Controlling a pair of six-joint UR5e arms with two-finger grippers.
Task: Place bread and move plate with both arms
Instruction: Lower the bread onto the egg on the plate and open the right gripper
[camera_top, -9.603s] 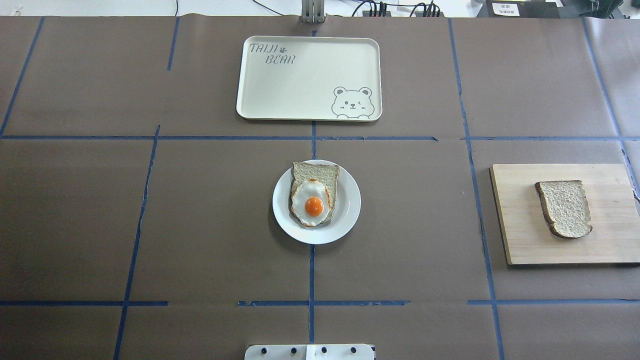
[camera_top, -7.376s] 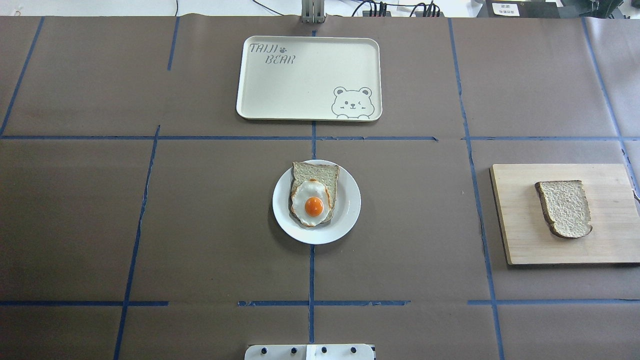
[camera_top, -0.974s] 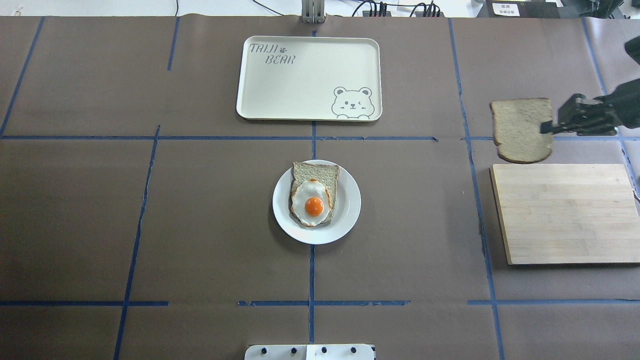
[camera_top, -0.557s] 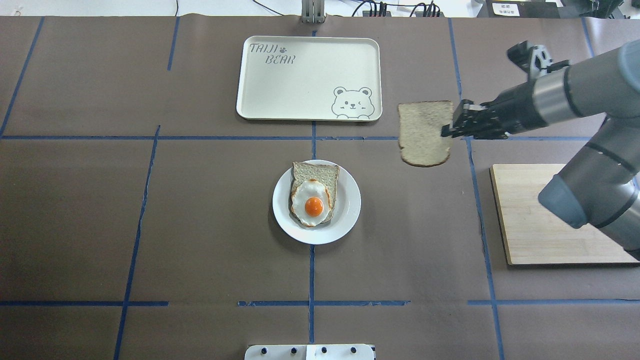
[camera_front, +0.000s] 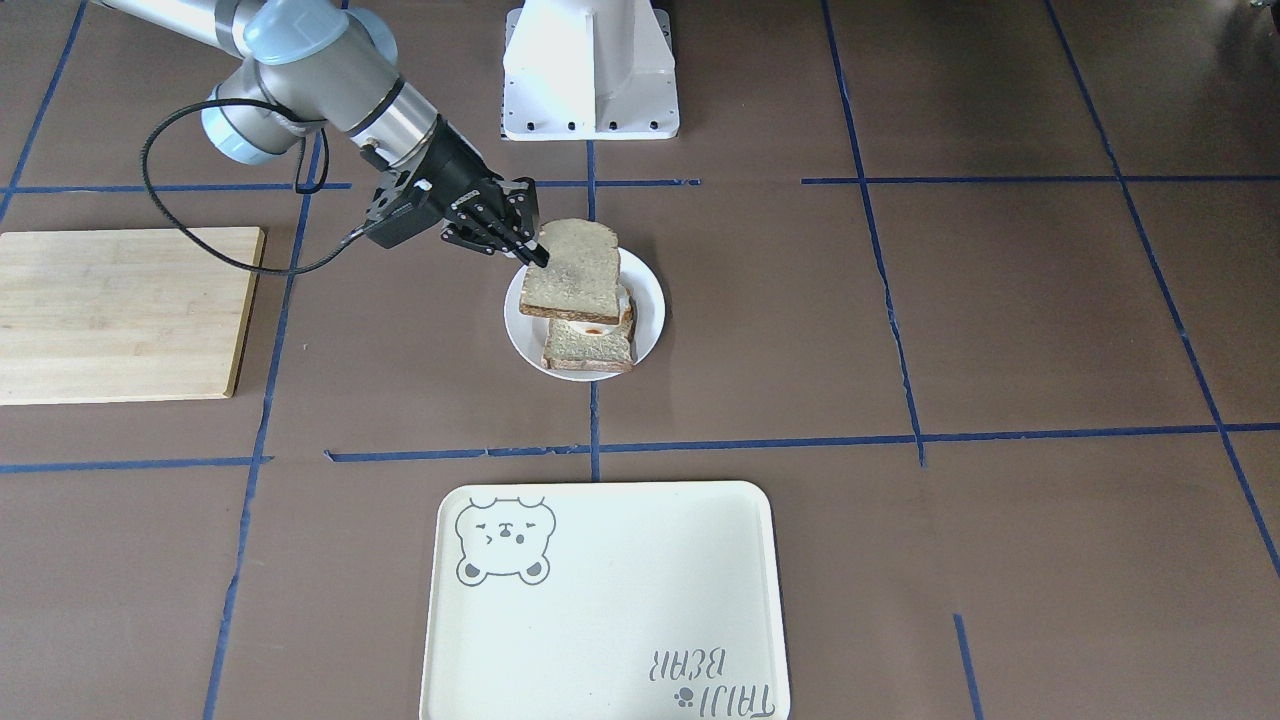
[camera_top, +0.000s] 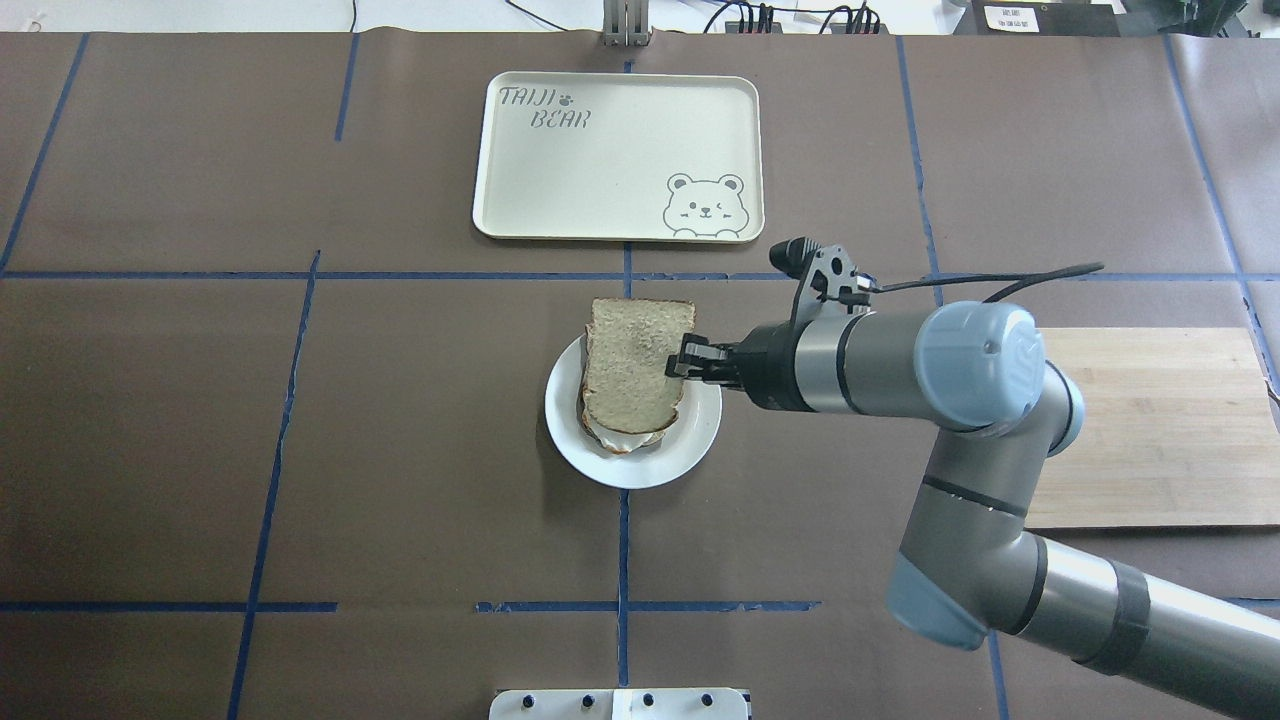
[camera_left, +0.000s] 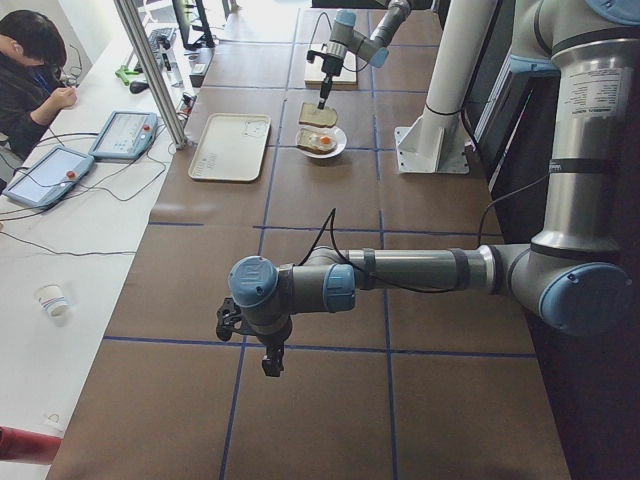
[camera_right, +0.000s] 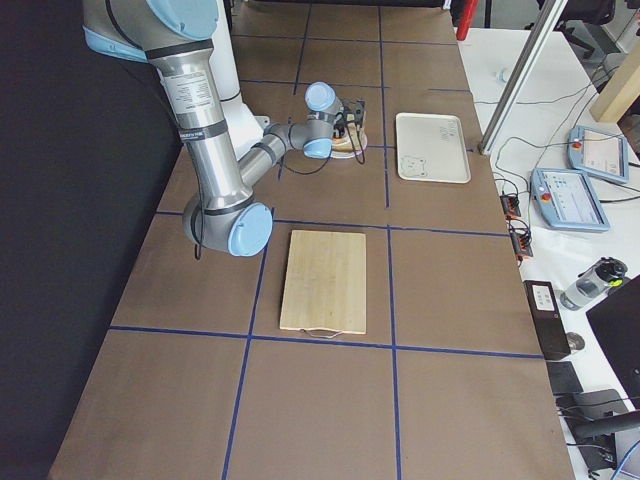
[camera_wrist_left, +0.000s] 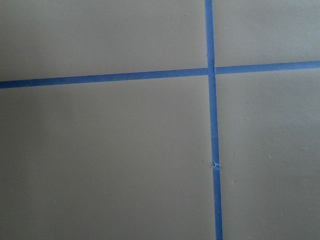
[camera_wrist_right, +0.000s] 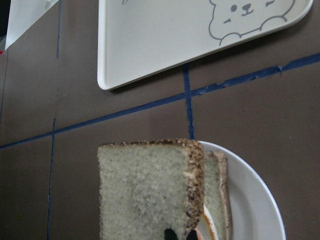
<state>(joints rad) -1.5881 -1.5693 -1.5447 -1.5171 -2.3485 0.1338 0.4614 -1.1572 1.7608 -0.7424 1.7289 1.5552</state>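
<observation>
Next, my right gripper releases the bread on top of the fried egg and paler slice (camera_front: 590, 295) on the plate.
My right gripper (camera_top: 676, 362) is shut on the right edge of the bread (camera_top: 635, 365), a tan slice with a dark crust. It holds the slice flat, just above the plate (camera_top: 692, 445). The bread (camera_front: 572, 265) hovers over a paler slice with fried egg (camera_front: 590, 347) that lies on the plate (camera_front: 651, 300). The right wrist view shows the bread (camera_wrist_right: 145, 190) over the plate (camera_wrist_right: 250, 200). My left gripper (camera_left: 270, 362) hangs over bare table far to the left; I cannot tell whether it is open or shut.
A cream tray with a bear drawing (camera_top: 620, 155) lies beyond the plate. A bare wooden cutting board (camera_top: 1150, 430) lies to the right, under my right arm. The white robot base (camera_front: 590, 65) stands at the near edge. A person (camera_left: 30, 80) sits at the far side.
My right arm has carried the bread from the cutting board leftward, and it now hangs over the plate, covering the egg. The plate has not moved.
</observation>
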